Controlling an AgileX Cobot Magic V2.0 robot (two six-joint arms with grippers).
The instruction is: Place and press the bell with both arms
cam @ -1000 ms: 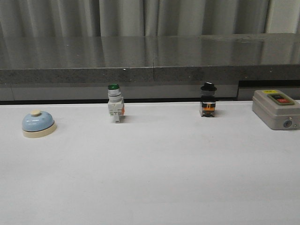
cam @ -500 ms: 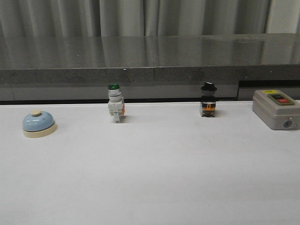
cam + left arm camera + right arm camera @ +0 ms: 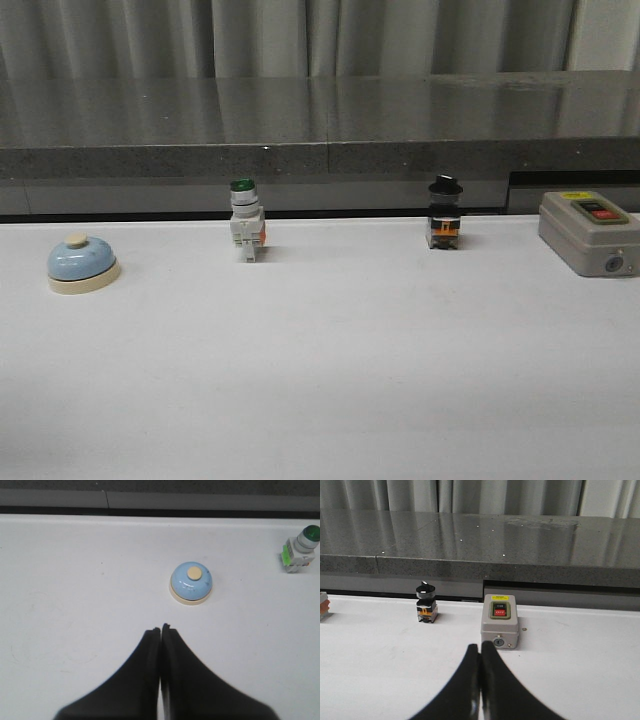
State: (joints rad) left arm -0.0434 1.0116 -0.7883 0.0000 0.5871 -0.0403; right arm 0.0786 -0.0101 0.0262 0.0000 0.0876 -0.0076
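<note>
The bell is next for my left gripper, which should go to it and close on its light-blue dome (image 3: 81,259) (image 3: 191,583), just above the cream base.
The bell (image 3: 83,264) is a light-blue dome with a cream base and cream button, standing at the far left of the white table. It shows again in the left wrist view, bell (image 3: 191,583), a short way ahead of my left gripper (image 3: 160,629) and slightly to one side. That gripper is shut with nothing in it, above the bare table. My right gripper (image 3: 479,646) is also shut and empty, just in front of the grey box. Neither arm shows in the front view.
A green-capped white push-button switch (image 3: 245,231) stands mid-left near the back edge, also seen as switch (image 3: 299,549). A black-knobbed switch (image 3: 444,213) stands mid-right. The grey box with red and green buttons (image 3: 587,233) sits far right. A dark stone ledge (image 3: 320,125) runs behind the table.
</note>
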